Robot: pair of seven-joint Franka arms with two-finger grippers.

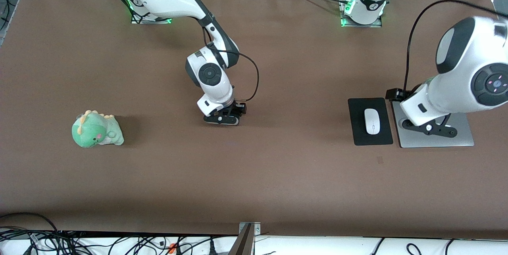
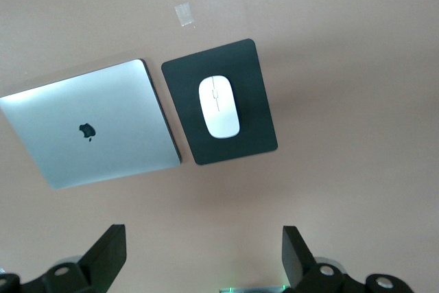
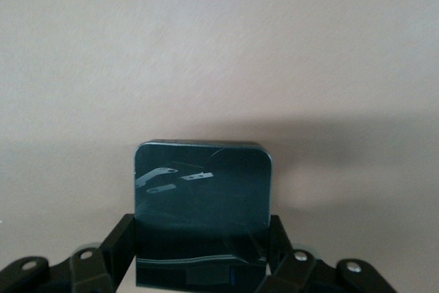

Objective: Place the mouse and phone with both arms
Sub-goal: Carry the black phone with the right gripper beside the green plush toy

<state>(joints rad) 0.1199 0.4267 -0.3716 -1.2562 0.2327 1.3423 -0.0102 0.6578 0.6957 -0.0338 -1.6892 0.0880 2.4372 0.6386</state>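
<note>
My right hand should set the black phone on the table (image 1: 149,131) close beside the green plush dinosaur.
The white mouse (image 1: 372,121) lies on a black mouse pad (image 1: 359,128) toward the left arm's end of the table; both also show in the left wrist view, the mouse (image 2: 218,106) on the pad (image 2: 250,101). My left gripper (image 1: 429,128) hangs open and empty over a silver laptop, its fingers (image 2: 110,255) wide apart. My right gripper (image 1: 222,118) is low at the table's middle. Its fingers (image 3: 123,241) press both sides of the black phone (image 3: 202,190). In the front view the phone is hidden under the gripper.
A closed silver laptop (image 1: 460,138) lies beside the mouse pad, toward the left arm's end. A green plush dinosaur (image 1: 96,129) sits toward the right arm's end. A small tape mark (image 1: 380,160) is nearer the front camera than the pad.
</note>
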